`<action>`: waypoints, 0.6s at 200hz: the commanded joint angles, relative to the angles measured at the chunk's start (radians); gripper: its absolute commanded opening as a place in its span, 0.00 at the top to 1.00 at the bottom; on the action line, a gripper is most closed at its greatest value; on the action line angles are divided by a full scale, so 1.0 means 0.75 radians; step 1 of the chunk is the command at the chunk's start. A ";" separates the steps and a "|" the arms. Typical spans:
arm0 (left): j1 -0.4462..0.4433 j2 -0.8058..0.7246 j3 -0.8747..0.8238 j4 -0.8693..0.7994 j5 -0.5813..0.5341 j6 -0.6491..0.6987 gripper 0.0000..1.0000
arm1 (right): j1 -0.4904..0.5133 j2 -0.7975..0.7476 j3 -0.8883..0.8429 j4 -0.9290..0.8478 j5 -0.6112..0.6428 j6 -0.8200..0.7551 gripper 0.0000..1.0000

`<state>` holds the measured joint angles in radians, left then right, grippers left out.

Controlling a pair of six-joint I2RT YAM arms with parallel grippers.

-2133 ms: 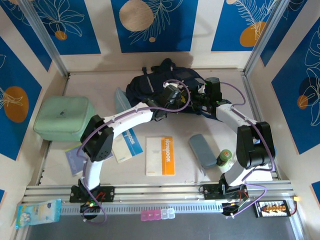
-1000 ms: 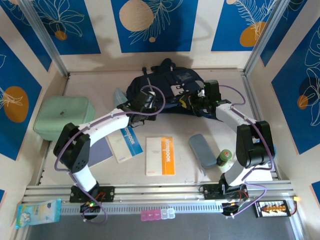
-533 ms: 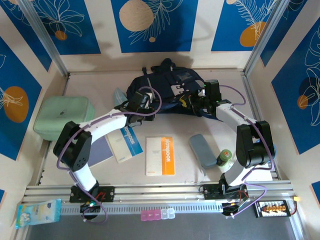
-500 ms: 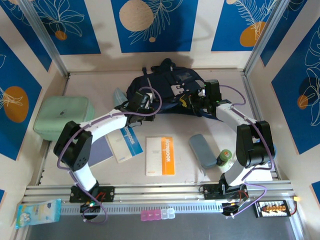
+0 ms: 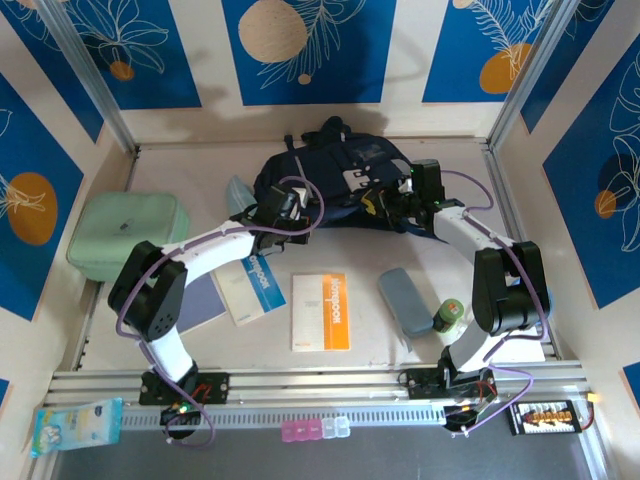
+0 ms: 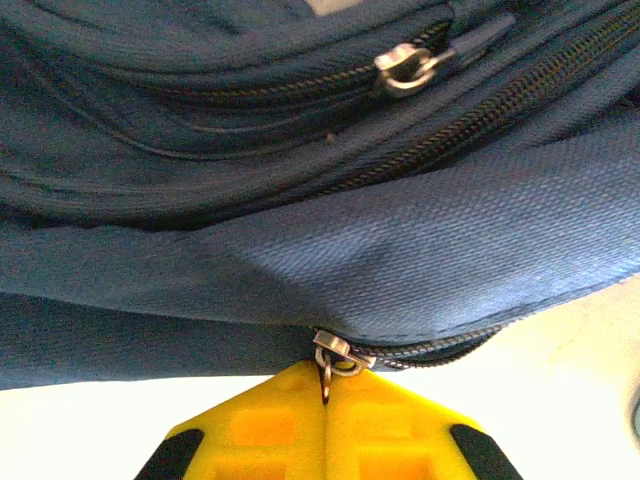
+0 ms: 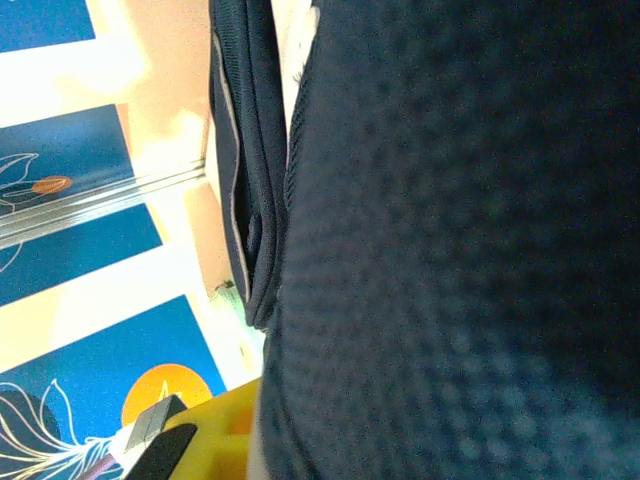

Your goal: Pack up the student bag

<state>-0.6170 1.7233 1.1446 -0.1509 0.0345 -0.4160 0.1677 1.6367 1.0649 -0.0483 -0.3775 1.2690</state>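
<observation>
Next, I open my left gripper, slacken the bag's near edge, which stretches taut from my right gripper to the zipper pull, and then retake the zipper pull (image 6: 338, 357).
The student bag (image 5: 325, 175), dark navy with white tag patches, lies at the back middle of the table. My left gripper (image 5: 283, 207) is at its near left edge. In the left wrist view the yellow fingers (image 6: 390, 425) are shut on the metal zipper pull (image 6: 327, 378), which hangs from a slider (image 6: 342, 352) on the bag's lower zip. A second slider (image 6: 408, 66) sits higher up. My right gripper (image 5: 388, 203) is at the bag's near right edge, shut on its fabric. Navy mesh (image 7: 450, 250) covers the jaws there, beside one yellow finger (image 7: 215, 430).
A mint-green case (image 5: 125, 235) sits at the left. Nearer the front lie a blue-and-white booklet (image 5: 256, 285), an orange-and-white booklet (image 5: 322, 311), a grey-blue pouch (image 5: 405, 300) and a green-capped bottle (image 5: 448, 316). A bluish notebook (image 5: 198, 302) lies under my left arm.
My left arm swung from the bag's middle to its near left edge, and its gripper shut on the zipper pull. The right arm has held still.
</observation>
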 commanded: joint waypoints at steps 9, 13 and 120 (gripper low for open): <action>0.050 -0.034 -0.053 0.041 0.114 0.078 1.00 | -0.111 -0.025 0.012 -0.036 0.058 -0.150 0.96; 0.053 -0.036 -0.057 0.050 0.135 0.086 1.00 | -0.129 -0.025 0.007 -0.038 0.059 -0.166 0.96; 0.036 0.178 0.158 0.076 0.448 0.107 1.00 | -0.340 -0.047 -0.021 -0.211 0.123 -0.310 0.53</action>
<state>-0.5953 1.8187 1.1915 -0.0853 0.2810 -0.3336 -0.0814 1.6810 1.0630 -0.1799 -0.3397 1.0519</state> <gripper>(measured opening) 0.045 0.416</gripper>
